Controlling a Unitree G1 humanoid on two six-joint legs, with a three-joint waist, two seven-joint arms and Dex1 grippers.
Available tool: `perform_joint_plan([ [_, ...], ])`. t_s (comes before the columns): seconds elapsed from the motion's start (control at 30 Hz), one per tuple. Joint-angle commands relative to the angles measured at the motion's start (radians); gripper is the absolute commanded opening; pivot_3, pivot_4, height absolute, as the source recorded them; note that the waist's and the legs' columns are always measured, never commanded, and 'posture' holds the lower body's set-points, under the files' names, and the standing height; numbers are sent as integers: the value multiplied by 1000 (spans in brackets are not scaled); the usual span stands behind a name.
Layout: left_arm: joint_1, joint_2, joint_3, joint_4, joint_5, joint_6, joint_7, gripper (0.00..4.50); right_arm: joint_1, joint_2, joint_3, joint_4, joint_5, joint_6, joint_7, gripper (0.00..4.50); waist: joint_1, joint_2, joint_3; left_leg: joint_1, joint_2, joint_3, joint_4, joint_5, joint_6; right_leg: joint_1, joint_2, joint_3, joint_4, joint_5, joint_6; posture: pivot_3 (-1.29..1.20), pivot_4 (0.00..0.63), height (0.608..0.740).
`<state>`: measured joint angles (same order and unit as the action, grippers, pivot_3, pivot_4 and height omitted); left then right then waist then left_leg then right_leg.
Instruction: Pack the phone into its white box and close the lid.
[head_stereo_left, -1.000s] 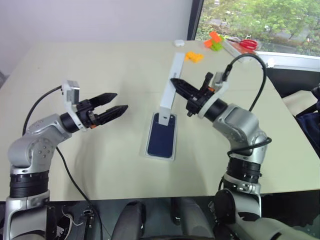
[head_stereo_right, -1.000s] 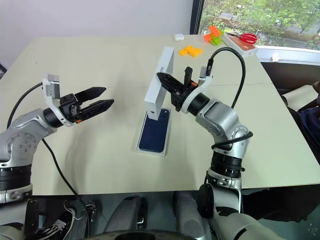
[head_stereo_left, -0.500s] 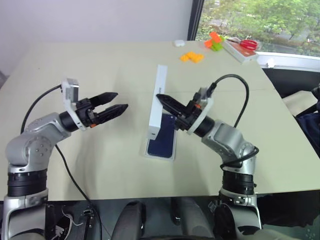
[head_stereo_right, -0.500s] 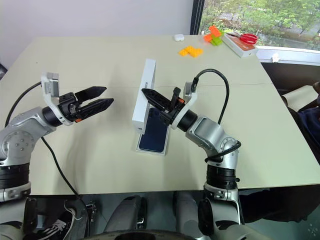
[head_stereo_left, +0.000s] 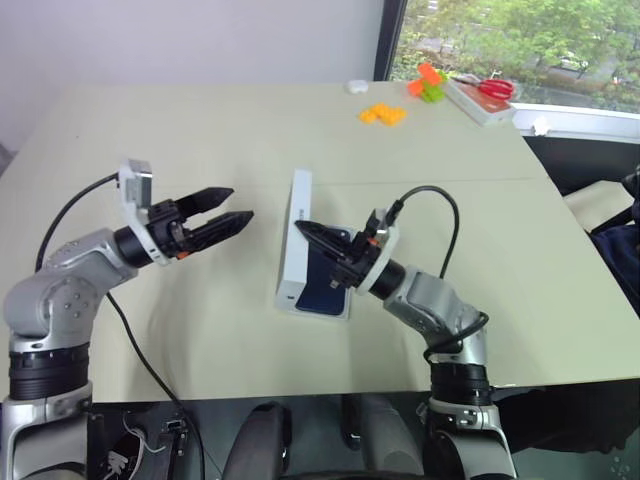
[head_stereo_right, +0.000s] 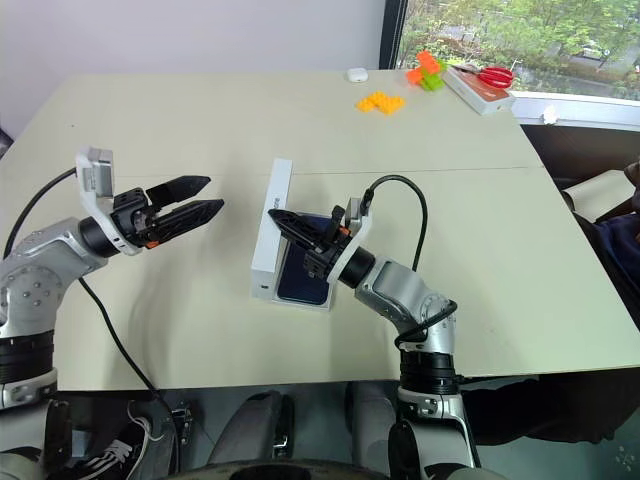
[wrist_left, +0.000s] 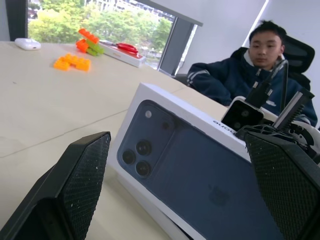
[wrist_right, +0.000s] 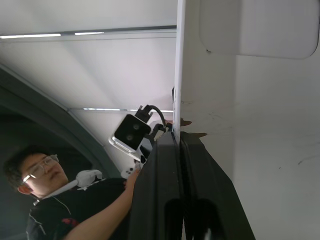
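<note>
The lid will leave my right gripper over the phone's long edge (head_stereo_left: 312, 258) nearest my left gripper, tilted on the box.
The phone (head_stereo_left: 331, 284), dark navy, lies flat in the white box (head_stereo_left: 316, 313) at the table's middle. The lid (head_stereo_left: 294, 238) stands tilted on its long edge along the box's left side. Its printed outer face (wrist_left: 200, 180) points toward my left gripper. My right gripper (head_stereo_left: 304, 229) reaches over the phone and is shut on the lid's rim, which runs between its fingers (wrist_right: 167, 165) in the right wrist view. My left gripper (head_stereo_left: 230, 205) hovers open a short way left of the lid, with nothing between its fingers.
Orange bricks (head_stereo_left: 383, 114), a green and orange brick pile (head_stereo_left: 430, 82), red scissors (head_stereo_left: 495, 89) on a white case and a small white object (head_stereo_left: 357, 86) lie at the table's far right. A person (wrist_left: 250, 65) sits beyond the table.
My right gripper has come down and to the left with the lid, which has sunk from standing tall over the box to leaning low along its left side. The left arm has stayed still.
</note>
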<state>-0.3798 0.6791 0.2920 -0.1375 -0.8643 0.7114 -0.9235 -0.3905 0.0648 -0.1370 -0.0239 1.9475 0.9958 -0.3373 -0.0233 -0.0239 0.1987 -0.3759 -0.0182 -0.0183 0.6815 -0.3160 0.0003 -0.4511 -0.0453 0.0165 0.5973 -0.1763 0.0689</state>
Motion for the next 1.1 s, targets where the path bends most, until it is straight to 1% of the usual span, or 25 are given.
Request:
perform_joint_plan([
  [0.03,21,26,22,-38,-3,-8,-16,4500,-22,0,34,9,17,-26,34,20,-1,0,0,0,0,0,0,0,0,0,0,0,0,0,0,0,150,740],
  [0.3,67,22,-10,-32,35,-15,-8,4500,-11,-19,66,48,-52,-55,76,20,2,0,0,0,0,0,0,0,0,0,0,0,0,0,0,0,150,740],
  [0.5,101,-36,-41,-17,71,-36,24,4500,-1,-25,69,50,-128,-77,96,20,3,0,0,0,0,0,0,0,0,0,-1,0,0,0,0,0,150,740],
  [0.53,101,-42,-43,-14,69,-30,27,3969,-2,-26,69,51,-132,-74,103,0,3,0,0,0,0,0,0,0,0,0,-1,0,0,0,0,0,150,740],
  [0.57,101,-50,-50,-10,76,-37,29,3705,-1,-27,67,55,-139,-73,106,0,3,0,0,0,0,0,0,0,0,0,-1,0,0,0,0,0,150,740],
  [0.6,100,-58,-54,-7,76,-35,30,3257,1,-28,67,57,-145,-71,110,0,3,0,0,0,0,0,0,0,0,0,-1,0,0,0,0,0,150,740],
  [0.67,89,-83,-72,8,112,-69,53,2171,8,-27,63,61,-157,-75,105,0,3,0,0,0,0,0,0,0,0,0,-1,0,0,0,0,0,150,740],
  [0.7,87,-90,-77,14,119,-76,56,1736,10,-28,62,61,-162,-74,108,0,3,0,0,0,0,0,0,0,0,0,-1,0,0,0,0,0,150,740],
  [0.8,86,-122,-95,29,143,-96,71,171,16,-32,59,57,-179,-72,112,0,3,0,-1,0,0,0,0,0,0,0,-1,0,0,0,0,0,150,740],
  [0.83,85,-131,-101,32,152,-103,73,72,19,-33,57,55,-181,-70,114,0,3,0,-1,0,0,0,0,0,0,0,-1,0,0,0,0,0,150,740],
  [0.97,95,-154,-143,32,212,-149,83,72,35,-37,56,46,-191,-71,115,0,4,0,-1,0,0,0,0,0,0,1,-1,0,0,0,0,0,150,740],
  [1.1,98,-185,-167,19,205,-135,79,72,36,-43,54,36,-210,-74,127,0,4,0,-1,1,0,0,0,0,0,1,-1,0,0,0,0,0,150,740],
])
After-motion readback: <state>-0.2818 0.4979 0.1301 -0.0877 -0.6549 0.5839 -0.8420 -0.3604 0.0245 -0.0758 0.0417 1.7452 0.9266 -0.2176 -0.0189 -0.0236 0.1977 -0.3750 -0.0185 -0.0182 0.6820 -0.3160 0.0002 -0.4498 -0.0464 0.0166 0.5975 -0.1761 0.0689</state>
